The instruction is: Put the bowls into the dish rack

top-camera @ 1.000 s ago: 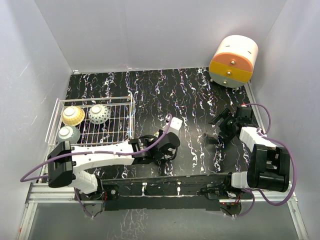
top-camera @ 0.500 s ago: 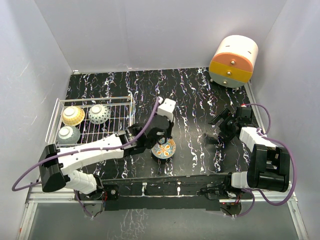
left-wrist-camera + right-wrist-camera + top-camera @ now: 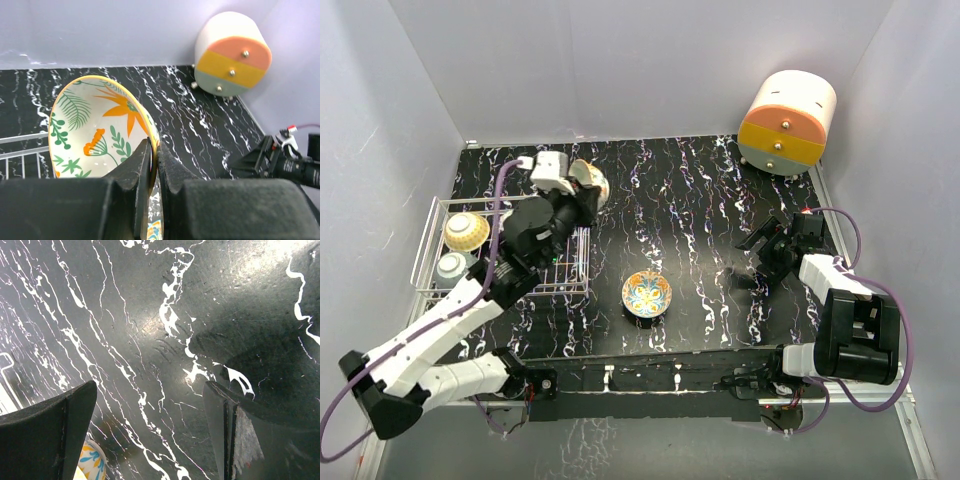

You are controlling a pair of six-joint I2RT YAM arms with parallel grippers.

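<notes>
My left gripper is to set the cream bowl down inside the dish rack's end point(image 3: 551, 250) that is closest to the patterned bowl, and let it rest there.
My left gripper point(image 3: 582, 192) is shut on the rim of the cream bowl with orange-green flowers point(image 3: 590, 182), held tilted in the air over the far right corner of the white wire dish rack point(image 3: 432, 228). In the left wrist view the jaws point(image 3: 154, 155) pinch the bowl's rim point(image 3: 95, 125). The rack holds a cream-yellow bowl point(image 3: 465, 231) and a grey bowl point(image 3: 450, 268); my arm hides the rest of it. Another bowl, patterned blue and orange point(image 3: 647, 294), sits upright on the table. My right gripper point(image 3: 760, 262) is open and empty, low over the table point(image 3: 150, 390).
The orange-and-cream drawer unit point(image 3: 786, 122) stands at the back right corner, also seen in the left wrist view point(image 3: 232, 55). White walls close in the black marbled table point(image 3: 700, 200). The patterned bowl's edge shows in the right wrist view point(image 3: 90, 460).
My left arm rose from the front middle of the table and swung back-left towards the rack with the flower bowl. The blue-orange bowl it covered now stands alone. The right arm stayed still.
</notes>
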